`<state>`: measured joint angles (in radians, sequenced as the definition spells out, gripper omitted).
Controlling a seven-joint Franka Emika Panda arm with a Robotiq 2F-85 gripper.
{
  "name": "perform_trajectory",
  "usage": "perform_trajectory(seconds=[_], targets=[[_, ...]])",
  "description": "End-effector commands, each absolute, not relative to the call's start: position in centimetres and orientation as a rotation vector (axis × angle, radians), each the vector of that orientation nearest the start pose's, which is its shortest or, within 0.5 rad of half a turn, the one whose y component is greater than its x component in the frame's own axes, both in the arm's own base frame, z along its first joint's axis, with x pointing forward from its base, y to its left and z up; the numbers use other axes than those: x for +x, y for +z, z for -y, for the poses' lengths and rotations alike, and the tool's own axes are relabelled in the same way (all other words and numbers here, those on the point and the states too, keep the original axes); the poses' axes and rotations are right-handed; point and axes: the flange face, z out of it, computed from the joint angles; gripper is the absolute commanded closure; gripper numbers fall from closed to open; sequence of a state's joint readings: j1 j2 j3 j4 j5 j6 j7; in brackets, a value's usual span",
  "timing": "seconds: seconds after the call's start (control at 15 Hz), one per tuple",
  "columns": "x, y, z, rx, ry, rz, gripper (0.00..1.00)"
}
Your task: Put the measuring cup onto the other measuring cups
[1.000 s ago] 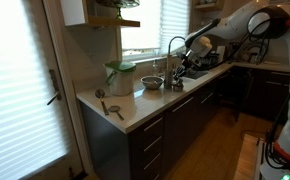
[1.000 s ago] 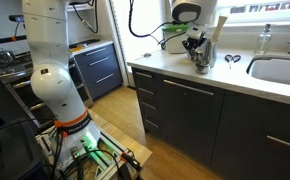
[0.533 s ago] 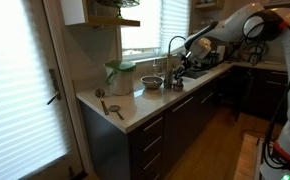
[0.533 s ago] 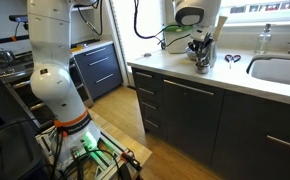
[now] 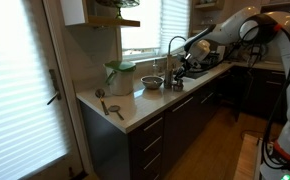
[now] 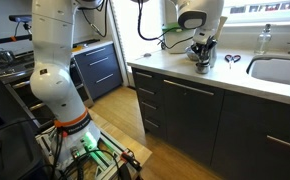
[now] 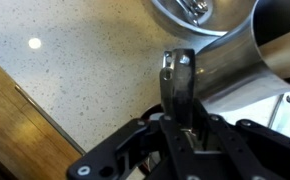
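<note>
Next, I let go of the measuring cup on the other measuring cups [image 5: 176, 85] [image 7: 173, 125] beside the metal bowl, near the front edge of the counter.
In the wrist view my gripper [image 7: 178, 95] is shut on the dark handle of the measuring cup [image 7: 240, 60], and a grey metal utensil holder fills the upper right. Just beyond it, at the top edge, is a round shiny rim with smaller metal pieces inside, which I take for measuring spoons [image 7: 193, 10]. In both exterior views the gripper [image 5: 178, 72] [image 6: 201, 55] hangs low over the counter with the cup, right above a small grey metal cluster [image 5: 175, 85] [image 6: 201, 67]. I cannot tell whether the held cup touches it.
A wider metal bowl [image 5: 151, 82] and a green-lidded jar [image 5: 120, 75] stand behind. Two long-handled scoops [image 5: 108, 103] lie near the counter end. A sink [image 6: 280, 70] and a soap bottle [image 6: 267, 40] are along the counter; its front edge [image 6: 185, 82] is close.
The gripper with the cup has shifted a little along the counter toward the sink and now sits over the small metal cluster. It has stayed shut.
</note>
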<state>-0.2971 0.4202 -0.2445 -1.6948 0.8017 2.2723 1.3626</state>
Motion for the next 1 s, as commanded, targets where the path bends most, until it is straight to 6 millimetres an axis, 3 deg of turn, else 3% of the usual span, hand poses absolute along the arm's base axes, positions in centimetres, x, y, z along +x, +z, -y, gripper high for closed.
perform_trajectory(seconds=[0.0, 0.93], targets=[[60.6, 37.5, 33.0, -0.928, 0.067, -2.374, 0.95], [61.6, 36.2, 32.0, -0.974, 0.107, -2.368, 0.95]])
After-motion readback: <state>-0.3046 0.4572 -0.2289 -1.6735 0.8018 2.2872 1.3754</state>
